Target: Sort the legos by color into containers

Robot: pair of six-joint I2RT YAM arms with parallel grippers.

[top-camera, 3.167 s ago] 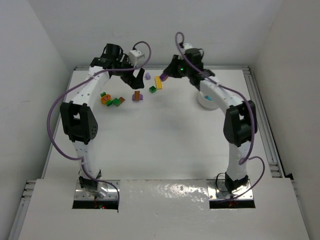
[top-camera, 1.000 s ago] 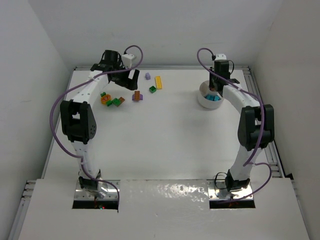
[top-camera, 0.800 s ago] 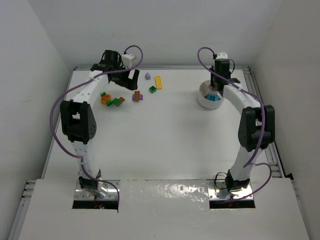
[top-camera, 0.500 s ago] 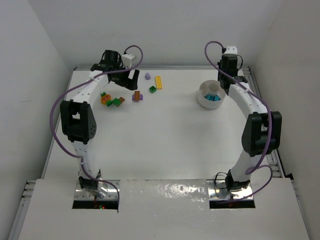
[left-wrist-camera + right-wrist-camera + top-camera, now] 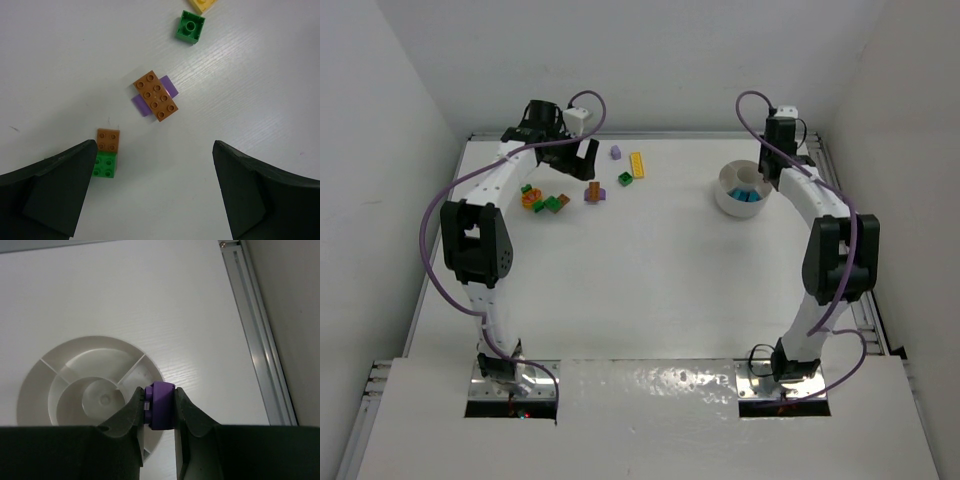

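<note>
The brown lego stacked across the purple lego is next for my left gripper, which should go to it and close on the brown lego's long sides (image 5: 594,191) (image 5: 155,96).
My right gripper (image 5: 158,412) is shut on a small purple lego (image 5: 161,402), held just above the rim of the round white dish (image 5: 31,390), over one of its wedge compartments. In the top view that gripper (image 5: 769,172) hangs at the dish's (image 5: 725,200) far right side, and teal legos (image 5: 747,196) lie inside. My left gripper (image 5: 154,146) stands open above the table. A brown lego on a purple one (image 5: 155,95) lies ahead of it, a brown-and-green pair (image 5: 106,160) lies by its left finger, and a green lego (image 5: 190,27) sits farther off.
A yellow lego (image 5: 637,164) lies at the table's back middle, a pale purple one (image 5: 615,152) just left of it, and an orange-and-green cluster (image 5: 542,200) at the table's left. An aluminium rail (image 5: 255,340) runs along the table's right edge, close to the dish. White walls enclose the table.
The right gripper has carried the purple lego from the loose bricks over to the dish, ending at its far right rim. The left arm has moved a little down and sideways.
</note>
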